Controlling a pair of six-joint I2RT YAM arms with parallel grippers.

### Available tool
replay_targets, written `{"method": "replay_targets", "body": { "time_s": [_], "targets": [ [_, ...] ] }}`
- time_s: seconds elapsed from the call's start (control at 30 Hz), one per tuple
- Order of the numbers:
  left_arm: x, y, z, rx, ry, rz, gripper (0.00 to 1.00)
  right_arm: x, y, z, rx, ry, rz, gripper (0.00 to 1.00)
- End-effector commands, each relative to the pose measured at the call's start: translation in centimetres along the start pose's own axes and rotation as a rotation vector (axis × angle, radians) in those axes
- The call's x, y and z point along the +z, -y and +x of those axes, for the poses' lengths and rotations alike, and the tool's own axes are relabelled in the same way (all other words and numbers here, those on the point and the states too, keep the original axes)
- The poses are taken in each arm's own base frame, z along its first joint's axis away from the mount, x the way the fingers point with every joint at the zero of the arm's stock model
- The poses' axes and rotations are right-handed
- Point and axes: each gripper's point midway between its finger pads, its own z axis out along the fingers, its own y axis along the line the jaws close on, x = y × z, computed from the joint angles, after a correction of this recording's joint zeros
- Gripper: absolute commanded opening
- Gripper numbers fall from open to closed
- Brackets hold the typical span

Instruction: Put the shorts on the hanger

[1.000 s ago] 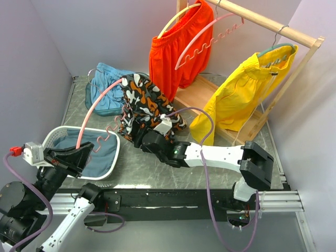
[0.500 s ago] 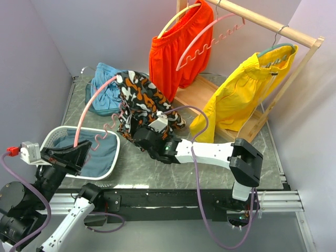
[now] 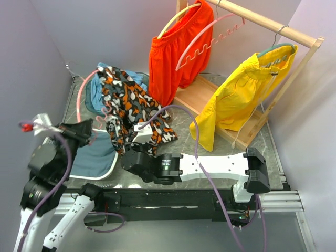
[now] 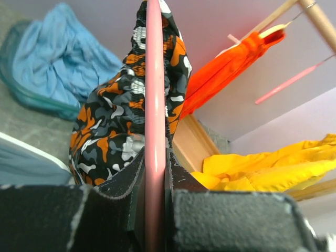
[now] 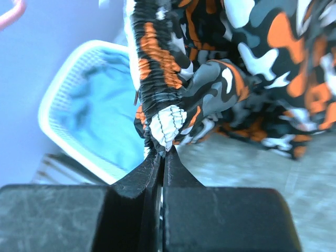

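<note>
My left gripper is at the loose end of the pink hanger, which must go into the shorts' waistband. I should put the hanger down and grip nearer its hook (image 3: pixel 84 84).
The shorts (image 3: pixel 131 102), in a black, orange and white print, hang draped over the pink hanger (image 3: pixel 81 100) above the table's left half. My left gripper (image 3: pixel 84 135) is shut on the hanger's lower end. In the left wrist view the pink bar (image 4: pixel 154 79) runs straight up from the closed jaws (image 4: pixel 155 173), with the shorts (image 4: pixel 110 121) hanging around it. My right gripper (image 3: pixel 128 146) is at the shorts' waistband. The right wrist view shows it (image 5: pixel 163 155) shut on a white fold of the gathered waistband (image 5: pixel 165 123).
A white basket (image 3: pixel 107 168) holding blue cloth sits at the front left. A blue garment (image 3: pixel 97 89) lies at the back left. The wooden rack (image 3: pixel 273 26) at the back right carries orange shorts (image 3: pixel 176 50), yellow shorts (image 3: pixel 244 89) and a second pink hanger (image 3: pixel 210 39).
My left arm swung the hanger and the shorts to the back left. My right gripper closed on the waistband and moved left, toward the near edge.
</note>
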Motion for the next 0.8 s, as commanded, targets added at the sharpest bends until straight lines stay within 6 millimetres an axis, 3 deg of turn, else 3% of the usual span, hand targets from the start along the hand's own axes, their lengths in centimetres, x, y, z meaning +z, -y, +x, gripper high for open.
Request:
{"method": "replay_targets", "body": {
  "time_s": [0.0,0.1,0.23,0.37,0.5,0.57,0.6,0.63,0.77],
  "targets": [
    [2.6,2.7,-4.8,-0.175,0.215,0.041,0.01,-2.2,2.4,1.0,-0.234,-0.064,0.040,0.00],
    [3.7,2.5,-4.3,-0.202,0.210,0.019,0.01,-2.2,2.1,1.8,-0.322,-0.118,0.042,0.00],
    [5.5,2.1,-1.8,-0.201,0.130,-0.007,0.01,-1.5,4.4,4.2,-0.380,-0.173,0.106,0.00],
    [7.2,0.5,3.8,-0.223,-0.015,-0.017,0.01,-1.3,4.4,5.3,-0.324,-0.218,0.023,0.00],
    [7.8,-1.8,9.6,-0.234,-0.119,-0.052,0.01,-1.1,6.8,7.2,-0.285,-0.279,0.005,0.00],
    [7.9,-1.2,13.0,-0.219,-0.198,-0.045,0.01,-0.9,6.7,7.9,-0.234,-0.309,-0.037,0.00],
    [8.1,-1.4,14.1,-0.211,-0.205,-0.065,0.01,-0.9,7.8,8.6,-0.224,-0.327,-0.033,0.00],
    [7.8,-0.6,17.0,-0.182,-0.278,-0.060,0.01,-0.6,8.1,8.8,-0.195,-0.338,-0.042,0.00],
    [7.1,-0.1,22.4,-0.126,-0.378,-0.098,0.01,-0.9,9.3,9.5,-0.126,-0.376,-0.066,0.00]
  ]
}}
